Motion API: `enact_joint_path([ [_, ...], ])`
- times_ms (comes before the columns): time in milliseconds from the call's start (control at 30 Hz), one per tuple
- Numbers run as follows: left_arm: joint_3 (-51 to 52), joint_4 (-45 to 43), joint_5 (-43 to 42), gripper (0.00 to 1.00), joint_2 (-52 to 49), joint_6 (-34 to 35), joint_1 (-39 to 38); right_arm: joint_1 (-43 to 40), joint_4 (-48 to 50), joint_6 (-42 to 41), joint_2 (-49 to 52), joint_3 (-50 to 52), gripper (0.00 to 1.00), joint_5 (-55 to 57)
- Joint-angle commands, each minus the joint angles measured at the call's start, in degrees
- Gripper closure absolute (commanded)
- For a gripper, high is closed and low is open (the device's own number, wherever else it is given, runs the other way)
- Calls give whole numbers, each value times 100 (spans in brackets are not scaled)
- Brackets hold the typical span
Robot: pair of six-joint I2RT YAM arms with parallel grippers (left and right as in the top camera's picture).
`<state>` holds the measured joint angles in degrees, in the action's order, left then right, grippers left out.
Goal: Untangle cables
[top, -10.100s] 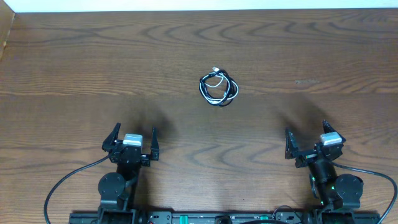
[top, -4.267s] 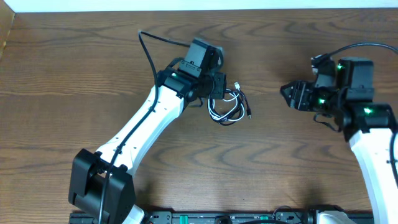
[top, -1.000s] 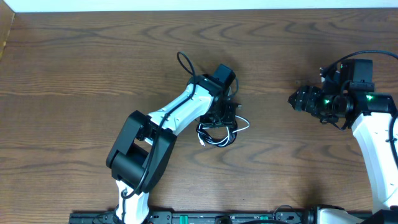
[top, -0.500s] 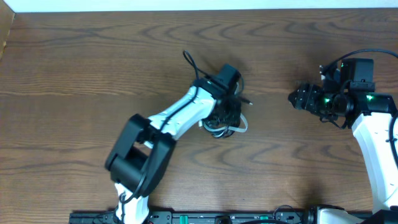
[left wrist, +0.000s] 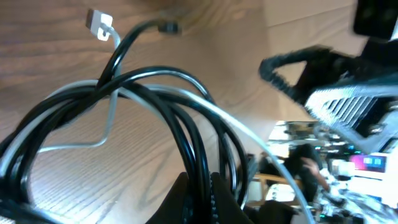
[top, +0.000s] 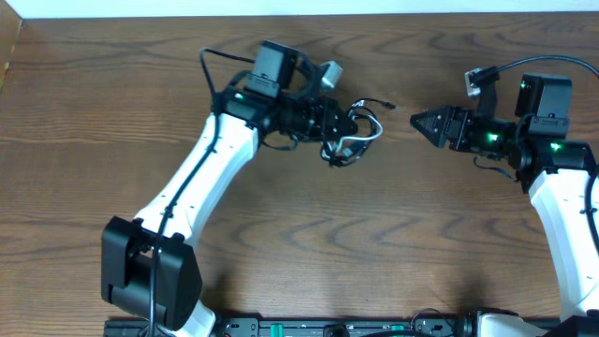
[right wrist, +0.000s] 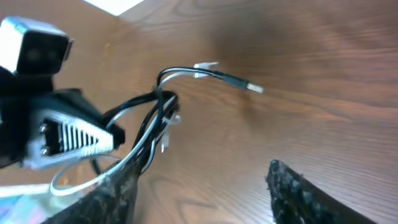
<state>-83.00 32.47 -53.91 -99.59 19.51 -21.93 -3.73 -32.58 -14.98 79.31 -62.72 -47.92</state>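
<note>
Next, my left gripper will come away empty from the black strands of cable and move back to the left, while my right gripper takes the bundle.
The cables (top: 356, 137) are a small tangle of black and white loops, held up just right of the table's middle. My left gripper (top: 329, 129) is shut on the black strands (left wrist: 186, 134), its fingers (left wrist: 180, 196) pinched tight round them. A white plug (left wrist: 99, 23) and a black plug (left wrist: 168, 27) stick out of the bundle. My right gripper (top: 418, 121) points left at the tangle from a short way off, open, with nothing between its fingers (right wrist: 305, 190). In the right wrist view the bundle (right wrist: 149, 115) hangs from the left gripper (right wrist: 71, 134), and one plug end (right wrist: 249, 87) juts toward me.
Brown wooden table (top: 309, 253) all around. A pale wall strip (top: 299, 7) runs along the far edge. The left arm (top: 211, 178) stretches diagonally from the front left, and the right arm (top: 562, 206) stands along the right side.
The left gripper closed on the cables and lifted them up and away from the table. The right gripper came leftward toward the tangle, its jaws narrowing somewhat.
</note>
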Motion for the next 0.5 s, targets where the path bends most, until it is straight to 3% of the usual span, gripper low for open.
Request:
enact_joint_path([
  [0,-37,-286,-885,93,-4,341,249,350,199,-393,22,-31,41,-442],
  [267,-37,-966,-844,93,-4,1353,328,1283,1617,-1707,540,-31,46,-446],
  [467,-33,-1049,-846,93,-4,1491,321,1506,2603,-2476,968,-31,53,-407],
])
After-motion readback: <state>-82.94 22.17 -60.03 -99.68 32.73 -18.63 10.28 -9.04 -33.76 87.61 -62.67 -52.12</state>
